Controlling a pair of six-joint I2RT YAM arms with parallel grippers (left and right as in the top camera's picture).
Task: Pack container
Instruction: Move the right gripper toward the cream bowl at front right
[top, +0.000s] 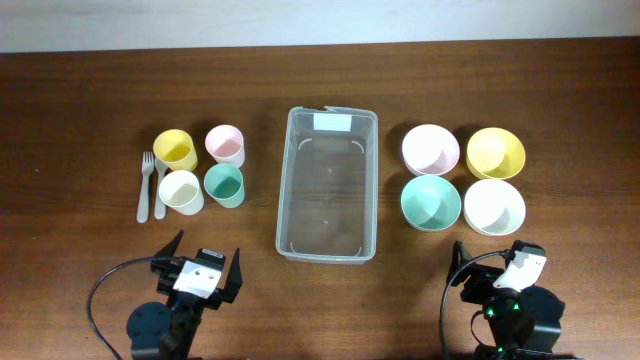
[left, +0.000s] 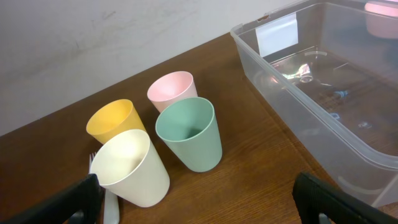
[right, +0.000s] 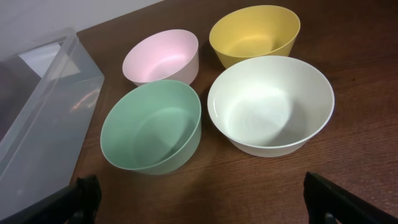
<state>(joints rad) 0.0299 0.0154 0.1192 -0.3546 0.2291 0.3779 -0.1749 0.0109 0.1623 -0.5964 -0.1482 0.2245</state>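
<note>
My right gripper is to close next on the rim of the cream bowl (top: 522, 217) (right: 329, 115), at the side that faces away from the green bowl.
The clear plastic container (top: 329, 184) stands empty at the table's middle; it also shows in the left wrist view (left: 323, 93) and the right wrist view (right: 43, 112). Left of it stand a yellow cup (top: 176, 150), pink cup (top: 226, 144), cream cup (top: 181, 190) and green cup (top: 224, 185). Right of it sit a pink bowl (top: 430, 149), yellow bowl (top: 495, 152), green bowl (top: 430, 202) and cream bowl (top: 494, 206). My left gripper (top: 200, 272) is open and empty near the front edge, in front of the cups. My right gripper (top: 497, 268) is open and empty, just in front of the bowls.
A pale fork (top: 147, 180) and a spoon (top: 160, 195) lie left of the cups. A white label (top: 331, 122) is on the container's far wall. The table's far edge meets a white wall.
</note>
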